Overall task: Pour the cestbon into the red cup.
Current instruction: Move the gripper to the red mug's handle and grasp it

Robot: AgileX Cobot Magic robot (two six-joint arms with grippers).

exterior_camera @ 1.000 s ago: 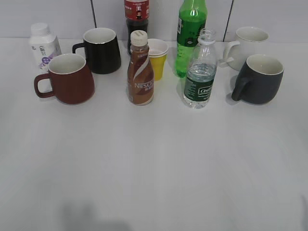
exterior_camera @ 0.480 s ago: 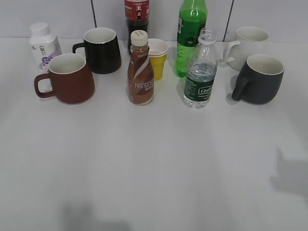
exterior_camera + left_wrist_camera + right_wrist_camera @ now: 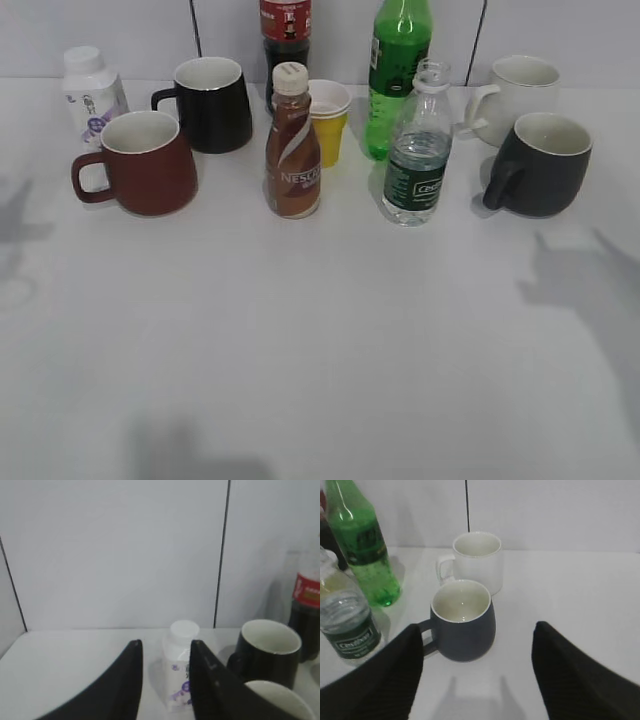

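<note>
Next, my left gripper closes on the handle [image 3: 80, 178] of the red cup, because the cup should be held for pouring the cestbon.
The cestbon [image 3: 415, 150], a small clear uncapped bottle with a dark green label, stands upright right of centre; it also shows at the left edge of the right wrist view [image 3: 347, 617]. The red cup [image 3: 140, 165] stands at the left, handle pointing left; only its white rim shows in the left wrist view [image 3: 274, 698]. Neither gripper shows in the exterior view. My left gripper [image 3: 163, 646] is open and empty, up above the table's left end. My right gripper [image 3: 477, 629] is wide open and empty, well in front of the dark grey mug.
A brown Nescafe bottle [image 3: 292, 145], a yellow cup [image 3: 327, 120], a green soda bottle [image 3: 397, 70] and a cola bottle [image 3: 284, 35] stand mid-back. A black mug [image 3: 210, 105] and a white yogurt drink bottle [image 3: 92, 92] stand left; a dark grey mug [image 3: 540, 165] and a white mug [image 3: 520, 95] stand right.
Arm shadows have come onto the table at the left edge and the right side. None of the bottles or mugs has moved.
</note>
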